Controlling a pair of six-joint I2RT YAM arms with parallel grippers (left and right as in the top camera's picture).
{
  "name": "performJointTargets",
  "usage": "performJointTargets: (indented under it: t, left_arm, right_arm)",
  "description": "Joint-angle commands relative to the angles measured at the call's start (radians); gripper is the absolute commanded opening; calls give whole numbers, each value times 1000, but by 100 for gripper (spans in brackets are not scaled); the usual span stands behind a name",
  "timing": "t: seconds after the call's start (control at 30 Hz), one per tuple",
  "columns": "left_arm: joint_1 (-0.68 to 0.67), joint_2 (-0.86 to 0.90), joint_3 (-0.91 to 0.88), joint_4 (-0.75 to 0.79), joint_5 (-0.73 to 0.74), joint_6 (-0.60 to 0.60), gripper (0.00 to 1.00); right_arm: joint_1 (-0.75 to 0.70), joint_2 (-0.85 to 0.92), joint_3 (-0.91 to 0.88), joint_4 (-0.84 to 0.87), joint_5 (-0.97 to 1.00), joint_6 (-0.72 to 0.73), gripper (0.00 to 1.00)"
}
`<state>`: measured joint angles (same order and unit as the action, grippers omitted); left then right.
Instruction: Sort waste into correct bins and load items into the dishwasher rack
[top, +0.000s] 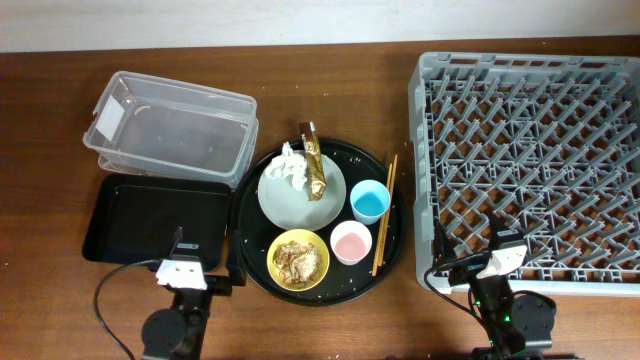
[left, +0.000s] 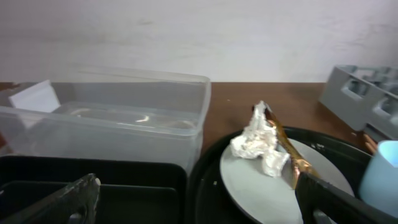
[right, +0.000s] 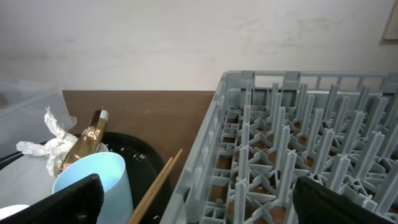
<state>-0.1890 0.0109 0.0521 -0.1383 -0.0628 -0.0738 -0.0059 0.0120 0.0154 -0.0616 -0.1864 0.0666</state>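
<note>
I should next move my left gripper to the pink cup's rim (top: 334, 236), on the side toward the yellow bowl, and close it there.
A crumpled white tissue (top: 290, 166) and a gold-brown foil wrapper (top: 313, 160) lie on the grey-green plate (top: 300, 200). The yellow bowl (top: 298, 260) holds brownish food scraps. The light blue cup (top: 369, 201), pink cup (top: 350, 242) and wooden chopsticks (top: 384, 214) share the round black tray (top: 395, 235). The clear tub (top: 172, 125) and the shallow black tray (top: 155, 222) sit to the left. The grey rack (top: 530, 160) is on the right. My left gripper (left: 196, 202) is open and empty, low at the near edge. My right gripper (right: 196, 199) is open and empty by the rack's near left corner.
The tissue (left: 256, 142), wrapper (left: 287, 146) and plate (left: 273, 186) also show in the left wrist view, with the clear tub (left: 106, 127) behind. The right wrist view shows the blue cup (right: 96, 180), chopsticks (right: 155, 186) and rack (right: 298, 143). A pale wall runs behind the table.
</note>
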Motion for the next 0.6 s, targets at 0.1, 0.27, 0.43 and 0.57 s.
performJointTargets:
  t: [0.1, 0.27, 0.43, 0.57]
  left_arm:
    - [2, -4, -2, 59, 216, 3, 100]
    - [2, 36, 134, 12, 236, -124, 99]
    - [2, 274, 439, -185, 235, -124, 99]
    - [2, 658, 856, -473, 277, -119, 99]
  right_arm:
    - [-6, -5, -3, 18, -132, 29, 98]
    - [-7, 38, 200, -113, -162, 103, 98]
    - [-6, 285, 554, -467, -162, 103, 98]
    - [-7, 619, 897, -776, -162, 94, 98]
